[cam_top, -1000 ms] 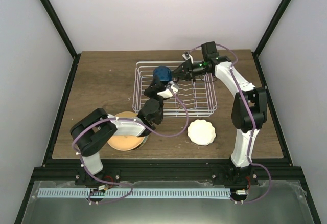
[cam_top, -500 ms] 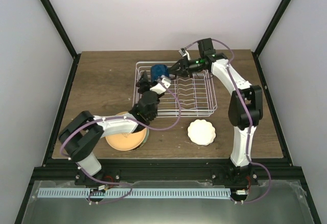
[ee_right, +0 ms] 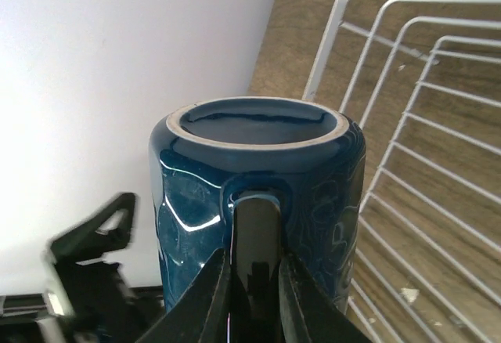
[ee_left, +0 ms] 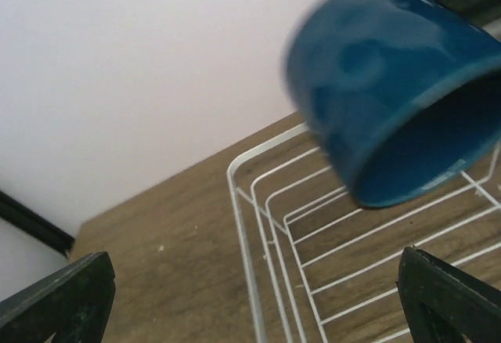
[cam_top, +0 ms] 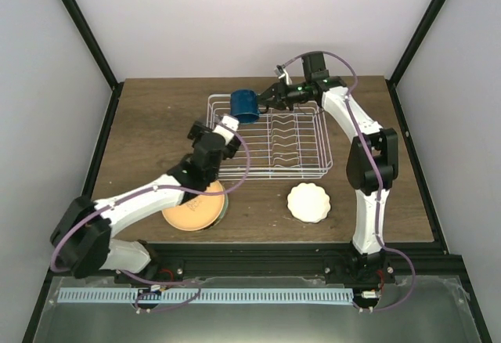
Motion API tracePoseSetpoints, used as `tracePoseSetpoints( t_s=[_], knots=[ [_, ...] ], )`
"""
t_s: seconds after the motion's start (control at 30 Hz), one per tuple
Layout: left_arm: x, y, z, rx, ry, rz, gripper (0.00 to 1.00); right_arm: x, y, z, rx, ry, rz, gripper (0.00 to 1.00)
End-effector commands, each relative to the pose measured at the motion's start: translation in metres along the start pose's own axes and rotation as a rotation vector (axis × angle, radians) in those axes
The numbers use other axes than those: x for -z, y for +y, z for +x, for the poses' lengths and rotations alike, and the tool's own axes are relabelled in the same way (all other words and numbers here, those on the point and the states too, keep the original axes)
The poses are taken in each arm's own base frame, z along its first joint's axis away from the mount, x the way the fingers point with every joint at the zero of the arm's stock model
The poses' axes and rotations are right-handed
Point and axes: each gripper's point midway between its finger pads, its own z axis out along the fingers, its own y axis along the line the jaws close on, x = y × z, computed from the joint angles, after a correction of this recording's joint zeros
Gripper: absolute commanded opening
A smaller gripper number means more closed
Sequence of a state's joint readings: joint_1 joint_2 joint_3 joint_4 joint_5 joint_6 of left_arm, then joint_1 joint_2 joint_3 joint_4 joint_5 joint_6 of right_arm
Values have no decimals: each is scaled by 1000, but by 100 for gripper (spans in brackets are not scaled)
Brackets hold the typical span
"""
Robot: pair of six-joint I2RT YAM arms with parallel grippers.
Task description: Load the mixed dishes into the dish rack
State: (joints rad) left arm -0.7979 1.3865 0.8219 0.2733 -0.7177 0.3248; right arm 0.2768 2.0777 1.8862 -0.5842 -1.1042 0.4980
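My right gripper is going to put the dark blue mug down in the dish rack's far corner on my left gripper's side (cam_top: 226,123). The mug now hangs tilted over the rack.
The dark blue mug (cam_top: 244,104) hangs tilted over the far left corner of the white wire dish rack (cam_top: 305,172). My right gripper (cam_top: 262,100) is shut on the mug's handle (ee_right: 257,225). In the right wrist view the mug (ee_right: 203,194) fills the middle, with its base up. My left gripper (cam_top: 219,131) stands open at the rack's left edge, apart from the mug (ee_left: 391,84); nothing is between its fingertips (ee_left: 63,296). The orange-yellow plate (cam_top: 188,214) lies under the left arm, on a mint-green plate whose rim (cam_top: 225,206) shows. The white scalloped dish (cam_top: 308,202) lies in front of the rack.
The rack's wires (ee_left: 313,225) run below the left gripper and beside the mug (ee_right: 423,163). A white back wall stands close behind the rack. Black frame posts rise at the table's far corners.
My left gripper has opened, let go of the mug and drawn back to the left. The right gripper has carried the mug by its handle toward the rack's far left corner.
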Motion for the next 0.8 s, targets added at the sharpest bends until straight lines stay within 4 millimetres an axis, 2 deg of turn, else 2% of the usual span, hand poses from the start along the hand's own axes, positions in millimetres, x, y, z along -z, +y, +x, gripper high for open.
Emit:
tracePoseSetpoints(
  t_s=[0.0, 0.07, 0.13, 0.3, 0.43, 0.6, 0.77],
  knots=[
    [9, 44, -10, 237, 59, 33, 100, 1, 15, -17, 169, -53, 55, 1],
    [5, 74, -15, 297, 72, 0, 100, -5, 9, -18, 232, -64, 133, 1],
    [4, 95, -23, 315, 76, -18, 100, -11, 4, -20, 297, -81, 226, 1],
    [0, 126, -33, 382, 89, -37, 100, -24, 1, -25, 450, -141, 357, 1],
    [-8, 140, -33, 520, 134, 10, 100, -30, 7, -27, 616, -239, 420, 1],
    [-21, 149, -29, 590, 224, 60, 100, -35, 12, -19, 757, -334, 421, 1],
    [-29, 155, -29, 633, 230, 99, 100, -33, 19, -11, 865, -446, 393, 1]
  ],
)
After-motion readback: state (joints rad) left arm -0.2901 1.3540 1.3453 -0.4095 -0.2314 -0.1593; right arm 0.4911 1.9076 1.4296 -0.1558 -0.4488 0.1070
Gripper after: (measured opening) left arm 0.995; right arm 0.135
